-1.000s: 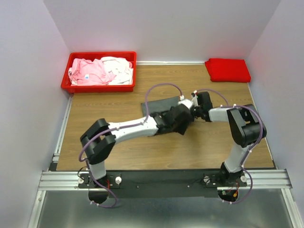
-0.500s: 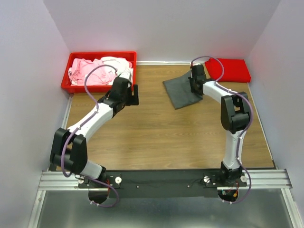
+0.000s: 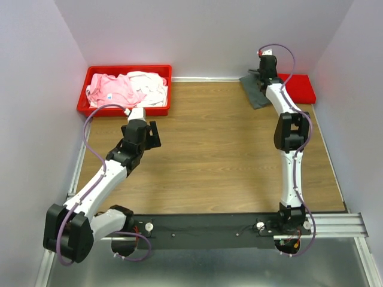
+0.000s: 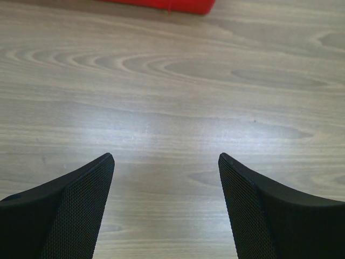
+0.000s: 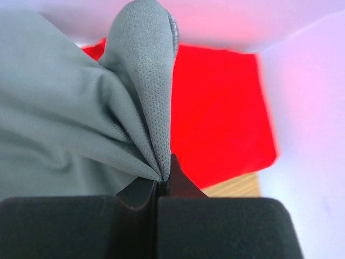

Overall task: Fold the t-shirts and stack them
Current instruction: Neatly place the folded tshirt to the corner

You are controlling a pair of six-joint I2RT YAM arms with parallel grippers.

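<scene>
Next, I let go of the dark grey t-shirt with my right gripper on top of the folded red t-shirt [image 3: 289, 86] [image 5: 186, 116].
My right gripper [image 3: 264, 75] is stretched to the far right corner, shut on a bunched fold of the dark grey t-shirt [image 3: 255, 89]. In the right wrist view that grey t-shirt [image 5: 81, 118] hangs from the gripper [image 5: 164, 175] just above the folded red t-shirt [image 5: 215, 108]. The red t-shirt [image 3: 296, 88] lies flat in the far right corner. Pale pink and white t-shirts [image 3: 122, 88] lie crumpled in the red bin [image 3: 125, 109]. My left gripper [image 3: 149, 134] is open and empty over bare wood just in front of the bin; its fingers [image 4: 75, 205] frame only tabletop.
White walls close in the table on the left, back and right. The bin's red rim [image 4: 161, 5] shows at the top of the left wrist view. A metal rail [image 3: 203, 224] runs along the near edge by the arm bases.
The right arm has carried the grey t-shirt from mid-table to the far right corner beside the red one. The left arm let go, swung left and drew back toward the bin, jaws wide.
</scene>
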